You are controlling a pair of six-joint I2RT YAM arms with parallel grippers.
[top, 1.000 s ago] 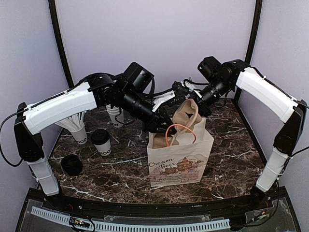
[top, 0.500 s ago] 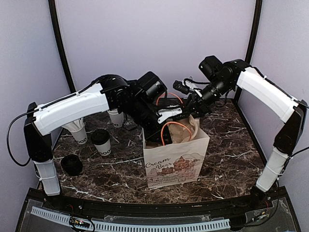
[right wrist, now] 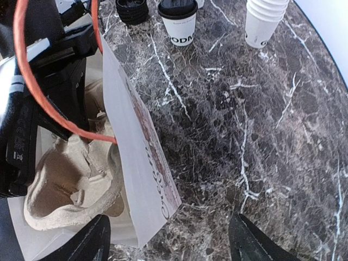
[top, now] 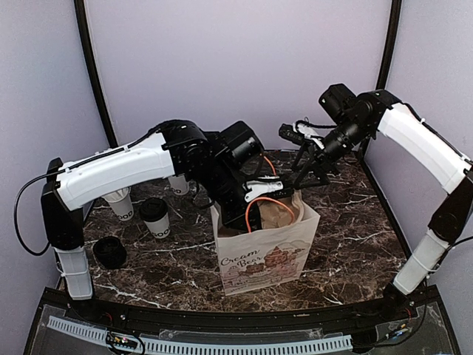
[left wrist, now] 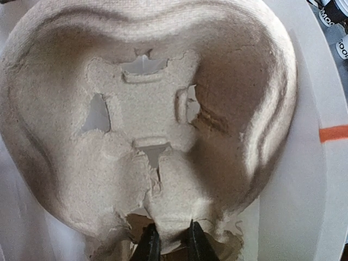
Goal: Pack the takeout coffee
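Observation:
I will release the beige pulp cup carrier from my left gripper so that it lies flat on the bottom of the white paper bag [top: 245, 268].
The takeout coffee [top: 154, 216], a small white cup with a black lid, stands on the table left of the bag; the right wrist view shows the coffee [right wrist: 179, 22] at the top. A white paper bag [top: 267, 251] with orange handles stands mid-table. My left gripper [top: 255, 209] reaches into the bag's mouth. In the left wrist view the left gripper [left wrist: 168, 242] is shut on the middle bridge of a beige pulp cup carrier [left wrist: 147, 109]. The carrier [right wrist: 70, 187] lies inside the bag [right wrist: 142, 157]. My right gripper [top: 309, 174] hangs open above the bag's back right rim, holding nothing.
A white cup holding white utensils stands at the far left. A stack of nested white cups stands behind the left arm, and the stack [right wrist: 265, 19] also shows in the right wrist view. A stack of black lids [top: 109, 252] stands near the left front. Walls enclose the marble table [top: 355, 222].
The left arm has pushed the carrier down into the bag, which slid a little leftward. The right gripper has opened and drawn back to the right.

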